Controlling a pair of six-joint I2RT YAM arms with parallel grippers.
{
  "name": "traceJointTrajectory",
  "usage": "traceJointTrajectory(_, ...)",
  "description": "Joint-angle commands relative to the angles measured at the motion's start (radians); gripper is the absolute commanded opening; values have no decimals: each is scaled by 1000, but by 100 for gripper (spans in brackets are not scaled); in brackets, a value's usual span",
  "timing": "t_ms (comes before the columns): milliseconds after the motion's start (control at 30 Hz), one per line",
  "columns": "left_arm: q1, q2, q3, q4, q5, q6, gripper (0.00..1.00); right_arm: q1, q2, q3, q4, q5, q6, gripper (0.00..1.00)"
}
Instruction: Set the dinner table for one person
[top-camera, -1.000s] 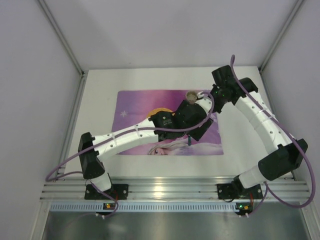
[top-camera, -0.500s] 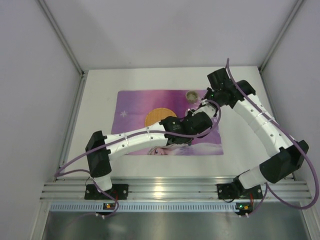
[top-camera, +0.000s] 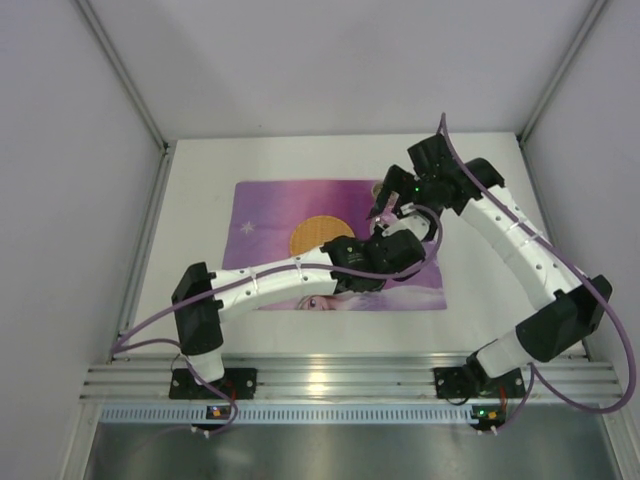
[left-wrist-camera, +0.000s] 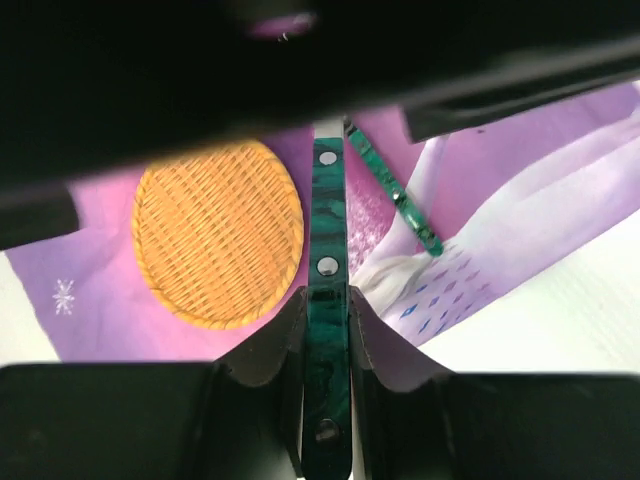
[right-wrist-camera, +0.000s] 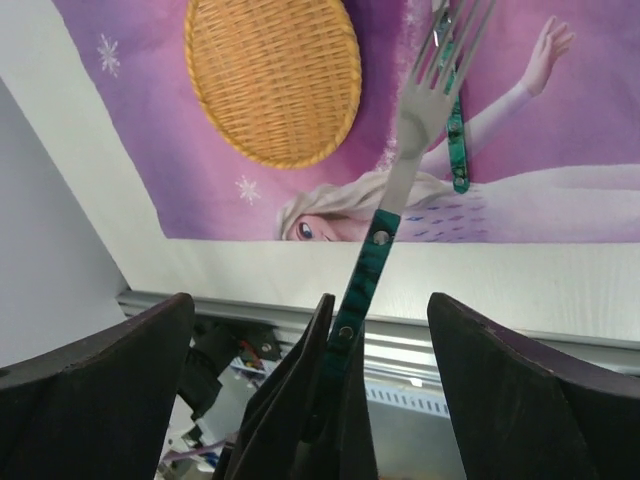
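Observation:
My left gripper is to let go of the fork, now held above the purple placemat, on the purple placemat (top-camera: 254, 239) (left-wrist-camera: 88, 312) next to the orange plate, opposite the second green-handled utensil.
A fork with a green marbled handle (left-wrist-camera: 327, 250) is pinched between the fingers of my left gripper (left-wrist-camera: 327, 300), which is shut on it above the purple placemat (top-camera: 262, 205). In the right wrist view the fork (right-wrist-camera: 400, 150) points its tines away. My right gripper (right-wrist-camera: 310, 300) stands wide open around the left gripper's fingers and the handle, touching neither. A second green-handled utensil (left-wrist-camera: 395, 190) lies on the mat beside a round woven orange plate (left-wrist-camera: 215, 235). The white dinner table (top-camera: 210, 239) carries the mat. Both grippers meet over the mat's right half, left (top-camera: 395, 245), right (top-camera: 392, 200).
A ribbed aluminium rail (top-camera: 340, 380) runs along the table's near edge by the arm bases. Grey walls close in on the left, right and back. Purple cables loop from both arms.
My right gripper has opened and let go of the fork handle, while my left gripper has shut on it. The right wrist has shifted left, covering the small cup.

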Motion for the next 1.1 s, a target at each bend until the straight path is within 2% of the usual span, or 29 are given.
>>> traceJointTrajectory(0, 13, -75, -52, 33, -19, -41, 0, 40, 36, 154, -20, -20, -71, 100)
traceJointTrajectory(100, 36, -136, -133, 30, -10, -84, 0, 23, 71, 238, -86, 11, -119, 100)
traceJointTrajectory(133, 88, -197, -202, 35, 16, -118, 0, -1, 67, 257, -112, 27, -149, 100)
traceJointTrajectory(300, 176, -297, -314, 46, 51, -131, 0, -69, 27, 246, -123, 28, -172, 100)
traceJointTrajectory(400, 320, -372, -380, 40, 117, -111, 0, -113, -4, 214, -125, 24, -188, 100)
traceJointTrajectory(433, 413, -386, -403, 56, 170, -103, 0, -124, -13, 202, -123, 21, -192, 100)
traceJointTrajectory(567, 597, -437, -517, 104, 257, -54, 0, -161, -74, 119, -99, -2, -195, 100)
traceJointTrajectory(700, 740, -412, -578, 167, 343, -4, 0, -167, -125, 10, -62, -14, -191, 100)
traceJointTrajectory(833, 906, -333, -584, 242, 493, 35, 0, -169, -154, -54, -27, -34, -183, 100)
traceJointTrajectory(900, 938, -287, -554, 247, 546, 44, 0, -167, -160, -73, -25, -35, -183, 100)
traceJointTrajectory(1067, 970, -243, -531, 242, 570, 44, 0, -170, -180, -102, -16, -25, -188, 100)
